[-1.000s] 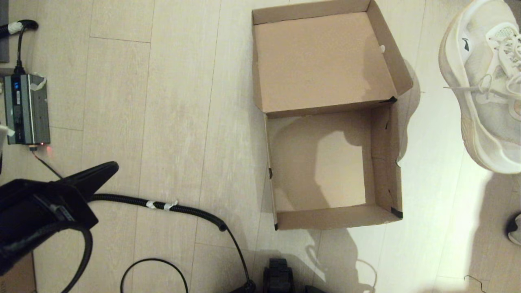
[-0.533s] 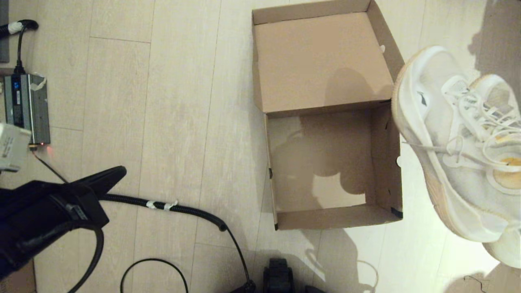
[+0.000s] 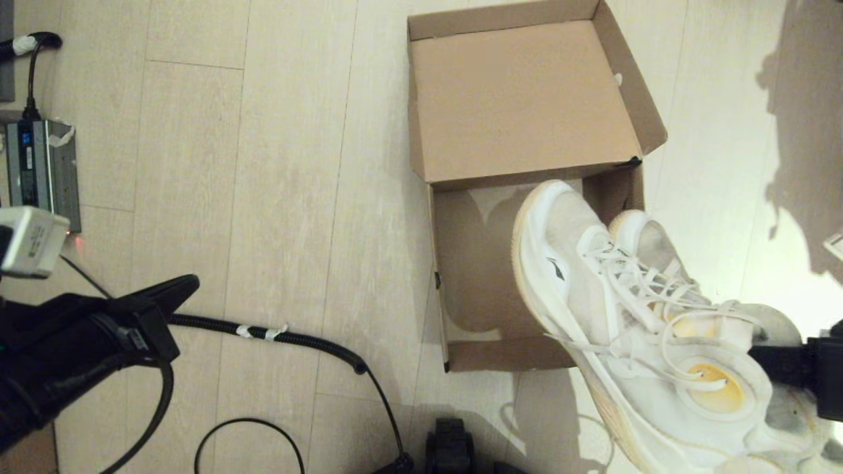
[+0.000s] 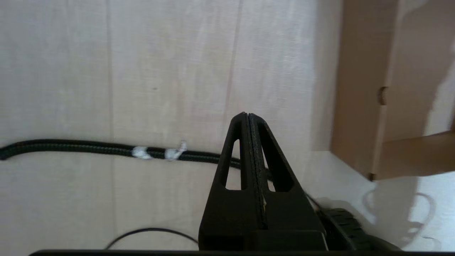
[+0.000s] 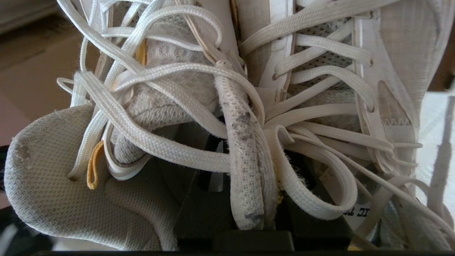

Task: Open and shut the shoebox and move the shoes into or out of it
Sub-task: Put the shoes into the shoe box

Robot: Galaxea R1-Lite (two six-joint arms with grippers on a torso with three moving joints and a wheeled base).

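Note:
My right gripper is going to let go of both white shoes on the middle of the brown shoebox's bottom (image 3: 526, 250), with their toes toward the lid.
The brown shoebox (image 3: 461, 263) stands open on the floor, its hinged lid (image 3: 520, 99) laid back on the far side. Both white shoes (image 3: 619, 309) hang together in the air, toes over the box's right half, heels out past its near right corner. My right gripper (image 3: 764, 359) is shut on the shoes' inner collars; in the right wrist view the pinched collars (image 5: 245, 160) hide most of the right gripper (image 5: 249, 170) among the laces. My left gripper (image 3: 178, 289) is parked low at the left, shut and empty (image 4: 247, 115), with the box wall (image 4: 359, 106) to its side.
A black corrugated cable (image 3: 290, 339) with white tape runs across the floor from the left arm toward the box's near left corner. A grey power unit (image 3: 43, 174) lies at the far left. A black part (image 3: 451, 447) sits at the bottom edge.
The right gripper carried both shoes from the far right leftward and nearer, until their toes came over the open box. The left arm shifted only slightly.

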